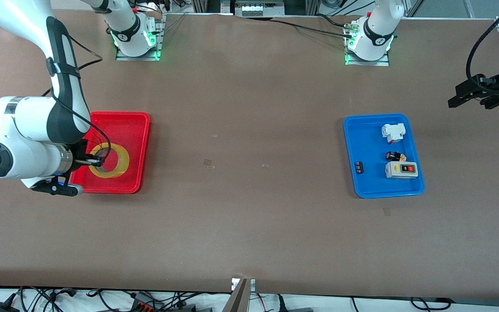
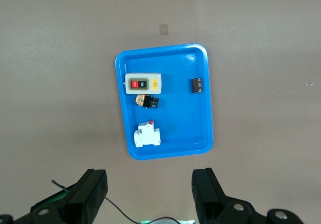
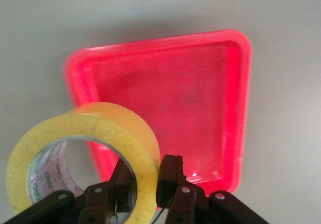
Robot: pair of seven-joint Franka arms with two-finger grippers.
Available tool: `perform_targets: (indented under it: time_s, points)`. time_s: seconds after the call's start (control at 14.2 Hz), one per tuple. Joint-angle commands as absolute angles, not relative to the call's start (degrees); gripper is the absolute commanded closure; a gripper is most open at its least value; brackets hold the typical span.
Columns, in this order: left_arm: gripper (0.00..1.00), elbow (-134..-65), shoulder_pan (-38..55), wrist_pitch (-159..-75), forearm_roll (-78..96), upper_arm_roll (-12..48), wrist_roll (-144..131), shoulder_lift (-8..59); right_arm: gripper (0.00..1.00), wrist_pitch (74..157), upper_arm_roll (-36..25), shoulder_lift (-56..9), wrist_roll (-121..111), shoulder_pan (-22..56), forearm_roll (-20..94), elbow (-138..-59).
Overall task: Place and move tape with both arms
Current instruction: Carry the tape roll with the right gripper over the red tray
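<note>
Next, I let go of the tape, now hanging above the empty red tray, with my right gripper on the middle of the red tray's bottom (image 1: pixel 113 150) (image 3: pixel 159 126).
The tape (image 1: pixel 111 160) is a yellowish translucent roll held up over the red tray (image 1: pixel 132 130) at the right arm's end of the table. My right gripper (image 1: pixel 95 161) is shut on the roll's wall, one finger inside the hole and one outside. In the right wrist view the tape (image 3: pixel 75 148) hangs from my right gripper (image 3: pixel 148 184) above the empty red tray (image 3: pixel 200 108). My left gripper (image 1: pixel 459 97) is open and empty, up at the left arm's end of the table; in its wrist view the left gripper (image 2: pixel 150 194) is wide open over bare table.
A blue tray (image 1: pixel 362 143) holds a white-grey switch box (image 1: pixel 401 170), a white breaker (image 1: pixel 393 132), a small black and orange part (image 1: pixel 395 155) and a small dark block (image 1: pixel 358 167). The blue tray also shows in the left wrist view (image 2: pixel 200 113).
</note>
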State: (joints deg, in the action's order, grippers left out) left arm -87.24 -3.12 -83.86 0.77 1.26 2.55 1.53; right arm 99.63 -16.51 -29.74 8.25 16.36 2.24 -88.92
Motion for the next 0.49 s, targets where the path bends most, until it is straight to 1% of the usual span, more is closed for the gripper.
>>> perform_targets:
  time_s: [0.0,0.07,0.21,0.28,0.42]
  points:
    - [0.0,-86.6,-3.3,-83.3,1.1,1.2,2.4,1.7,1.0,107.5,-15.8,-27.5,8.3,14.9,-0.8,-98.2]
    - [0.0,-86.6,-3.3,-83.2,1.1,1.2,2.4,1.6,1.0,111.0,-15.8,-25.3,8.3,14.5,-0.7,-102.3]
    - [0.0,-86.6,-3.3,-83.1,1.1,1.3,2.4,1.4,1.0,121.4,-15.8,-20.1,8.3,13.8,-0.4,-113.4]
    - [0.0,-86.6,-3.4,-83.0,1.1,1.3,2.4,1.4,1.0,125.2,-15.7,-18.1,8.3,12.8,-0.4,-117.2]
    - [0.0,-86.6,-3.3,-83.0,1.1,1.3,2.4,1.3,1.0,129.0,-15.7,-15.8,8.0,12.7,-0.3,-122.2]
